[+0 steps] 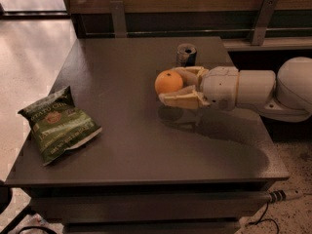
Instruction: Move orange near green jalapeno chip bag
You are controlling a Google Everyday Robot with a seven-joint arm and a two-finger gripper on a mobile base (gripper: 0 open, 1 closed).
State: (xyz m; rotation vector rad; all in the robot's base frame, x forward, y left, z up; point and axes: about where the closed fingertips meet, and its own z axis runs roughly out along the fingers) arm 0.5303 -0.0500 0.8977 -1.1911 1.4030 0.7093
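Next, my gripper puts the orange down and lets go of it on the dark table (114,108), next to the edge of the chip bag that faces the drink can.
The orange (168,81) is round and bright, held between the cream fingers of my gripper (174,86), above the middle of the dark table (122,145). The gripper is shut on the orange and reaches in from the right on a white arm (253,87). The green jalapeno chip bag (57,124) lies flat near the table's left front corner, well to the left of the orange and apart from it.
A silver-blue drink can (186,54) stands upright at the back of the table, just behind the gripper. A wooden wall with metal brackets (117,17) runs behind the table. Pale floor lies to the left.
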